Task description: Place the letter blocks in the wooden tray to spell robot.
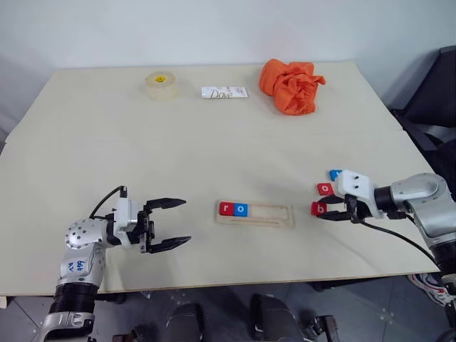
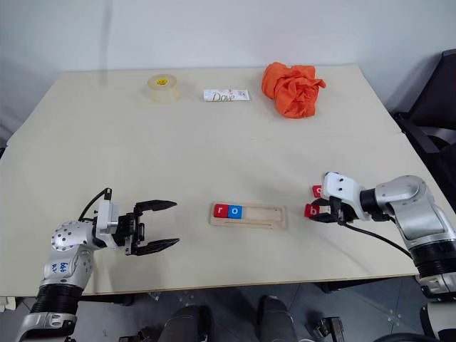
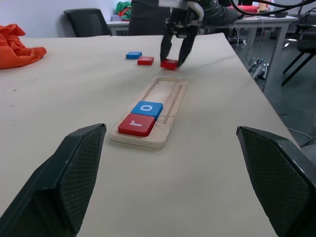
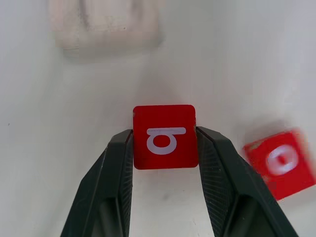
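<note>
I should release the red "b" block with my right gripper in the wooden tray (image 1: 255, 211) against the blue "o" block.
The wooden tray (image 1: 271, 214) lies near the table's front edge with a red "r" block (image 1: 226, 209) and a blue "o" block (image 1: 241, 209) at its left end. To the tray's right, my right gripper (image 4: 164, 136) is shut on a red "b" block (image 4: 165, 137), its fingers pressing both sides low over the table. A red "o" block (image 1: 325, 189) and a blue block (image 1: 335, 174) lie just behind it. My left gripper (image 1: 187, 221) hovers open left of the tray, holding nothing and pointing toward it.
At the back of the table are a tape roll (image 1: 162, 84), a white Dove wrapper (image 1: 224, 92) and a crumpled orange cloth (image 1: 291, 85). A black chair (image 1: 436, 100) stands off the table's right side.
</note>
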`<move>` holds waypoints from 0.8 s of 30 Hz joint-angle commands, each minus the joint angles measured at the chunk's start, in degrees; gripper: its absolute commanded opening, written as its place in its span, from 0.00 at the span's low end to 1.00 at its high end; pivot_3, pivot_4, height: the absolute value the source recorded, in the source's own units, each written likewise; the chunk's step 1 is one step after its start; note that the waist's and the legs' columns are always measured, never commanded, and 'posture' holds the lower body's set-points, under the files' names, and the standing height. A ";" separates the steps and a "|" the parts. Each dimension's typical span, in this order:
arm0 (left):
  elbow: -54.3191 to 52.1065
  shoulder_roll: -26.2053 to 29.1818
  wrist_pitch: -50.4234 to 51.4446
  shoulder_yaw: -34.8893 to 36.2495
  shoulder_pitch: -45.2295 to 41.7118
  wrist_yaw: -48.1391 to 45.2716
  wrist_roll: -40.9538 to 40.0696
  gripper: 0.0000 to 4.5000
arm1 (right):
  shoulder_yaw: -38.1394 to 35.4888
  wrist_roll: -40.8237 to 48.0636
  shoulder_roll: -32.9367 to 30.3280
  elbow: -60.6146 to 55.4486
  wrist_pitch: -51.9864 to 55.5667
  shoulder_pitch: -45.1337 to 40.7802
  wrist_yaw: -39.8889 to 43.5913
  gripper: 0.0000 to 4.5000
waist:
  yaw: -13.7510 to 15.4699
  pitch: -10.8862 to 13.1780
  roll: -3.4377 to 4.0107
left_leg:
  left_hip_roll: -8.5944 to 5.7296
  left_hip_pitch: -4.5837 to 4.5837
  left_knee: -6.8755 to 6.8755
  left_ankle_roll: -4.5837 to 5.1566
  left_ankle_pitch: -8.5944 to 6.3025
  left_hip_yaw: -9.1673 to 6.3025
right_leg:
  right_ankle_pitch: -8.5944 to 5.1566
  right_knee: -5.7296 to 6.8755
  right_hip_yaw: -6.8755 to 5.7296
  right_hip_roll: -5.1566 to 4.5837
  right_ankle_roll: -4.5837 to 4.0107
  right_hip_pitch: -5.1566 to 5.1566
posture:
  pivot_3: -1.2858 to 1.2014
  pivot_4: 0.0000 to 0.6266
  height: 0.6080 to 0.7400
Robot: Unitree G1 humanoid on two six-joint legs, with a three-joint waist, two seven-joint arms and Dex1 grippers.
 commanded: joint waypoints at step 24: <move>0.79 -0.51 -1.02 -0.76 -1.58 -1.76 -0.54 1.00 | 21.78 -2.62 12.06 -21.16 33.31 -18.58 -7.34 0.32 | 0.01 0.01 0.02 | 0.00 -0.12 0.01 0.05 -0.05 -0.01 | -0.04 0.03 -0.04 -0.02 -0.07 -0.09 | 0.52 0.24 1.00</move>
